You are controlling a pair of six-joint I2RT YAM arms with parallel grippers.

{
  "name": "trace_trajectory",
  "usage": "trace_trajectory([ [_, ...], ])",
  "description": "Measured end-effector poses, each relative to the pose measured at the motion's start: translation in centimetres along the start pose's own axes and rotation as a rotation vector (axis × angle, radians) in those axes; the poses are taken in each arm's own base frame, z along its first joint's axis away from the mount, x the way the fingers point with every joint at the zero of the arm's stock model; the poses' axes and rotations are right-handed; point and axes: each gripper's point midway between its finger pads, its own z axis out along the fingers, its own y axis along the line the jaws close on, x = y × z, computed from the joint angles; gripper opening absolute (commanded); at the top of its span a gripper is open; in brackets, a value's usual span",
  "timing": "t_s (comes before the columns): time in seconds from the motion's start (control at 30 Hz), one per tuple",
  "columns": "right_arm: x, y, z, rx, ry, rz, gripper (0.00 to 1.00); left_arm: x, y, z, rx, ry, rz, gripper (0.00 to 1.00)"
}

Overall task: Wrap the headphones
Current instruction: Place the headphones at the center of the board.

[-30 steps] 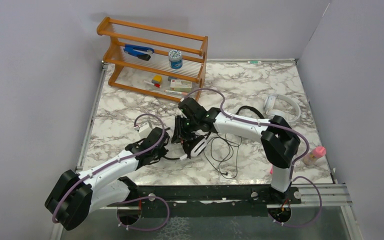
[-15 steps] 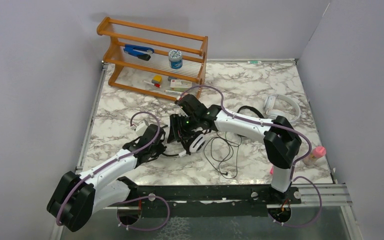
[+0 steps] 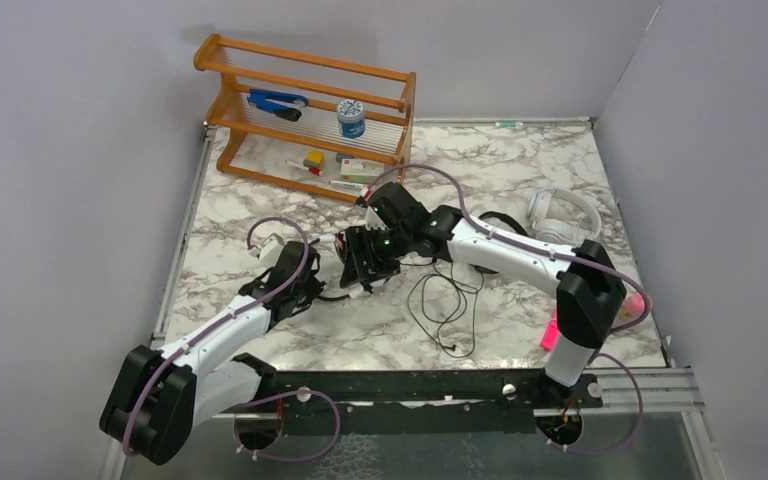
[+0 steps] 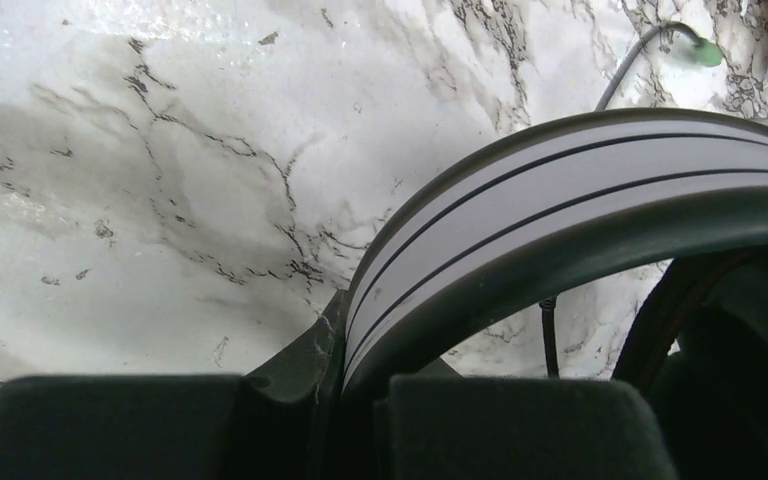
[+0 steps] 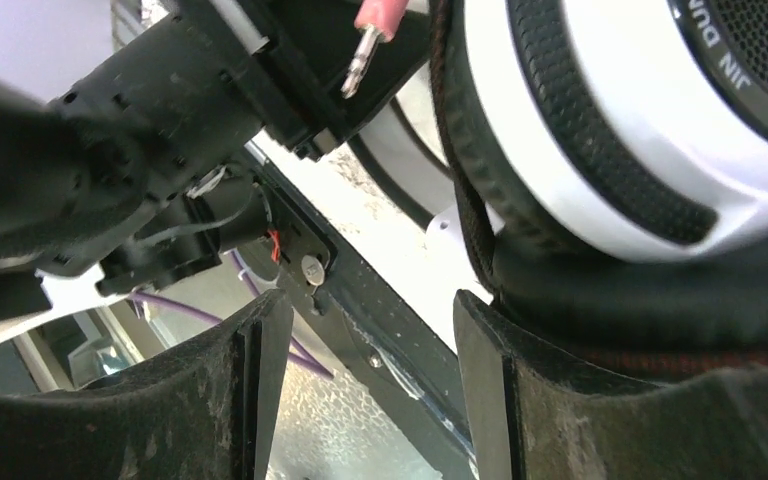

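Next, my left gripper lets go of the white headphones so that they rest on the marble (image 3: 312, 290) between the wooden rack and the base bar. The headphones are now held off the table.
The white headphones with black ear pads are held off the table between both arms. In the left wrist view their striped white headband (image 4: 580, 190) runs into my left gripper (image 4: 360, 385), which is shut on it. In the right wrist view a white ear cup (image 5: 640, 130) lies against the outside of one finger of my right gripper (image 5: 360, 320), whose jaws stand apart with nothing between them. A pink-sleeved jack plug (image 5: 365, 50) hangs nearby. From above, the left gripper (image 3: 305, 290) and right gripper (image 3: 365, 268) are close together. The black cord (image 3: 445, 300) lies looped on the marble. The all-white headphones (image 3: 565, 215) lie far right; the all-black ones (image 3: 495, 222) are partly hidden behind the right arm.
A wooden rack (image 3: 305, 120) with small items stands at the back left. A pink bottle (image 3: 640, 302) shows behind the right arm's elbow near the right edge. The black base rail (image 3: 410, 385) runs along the near edge.
The left gripper has moved left and slightly farther back with the headphones. The white ear cup is now mostly hidden under the right gripper. The right elbow has swung right.
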Motion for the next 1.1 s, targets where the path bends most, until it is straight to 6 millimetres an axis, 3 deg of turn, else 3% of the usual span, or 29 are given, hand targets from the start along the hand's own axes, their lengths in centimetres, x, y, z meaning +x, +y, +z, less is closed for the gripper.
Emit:
trace_trajectory([
  [0.2, -0.6, 1.4, -3.0, -0.02, -0.041, -0.063, 0.76, -1.0, 0.9, 0.3, -0.031, -0.018, -0.019, 0.0],
  [0.4, -3.4, 2.8, -6.6, 0.003, -0.17, -0.162, 0.79, -0.8, 2.3, 0.2, -0.077, -0.002, 0.03, 0.0],
  [0.77, -3.1, -0.1, -6.6, 0.109, -0.168, -0.176, 0.79, -0.3, 4.2, 0.1, -0.256, 0.118, 0.119, 0.0],
  [1.1, -3.5, -1.6, -8.2, 0.165, -0.219, -0.198, 0.8, -0.4, 6.0, -0.8, -0.398, 0.196, 0.127, 0.0],
])
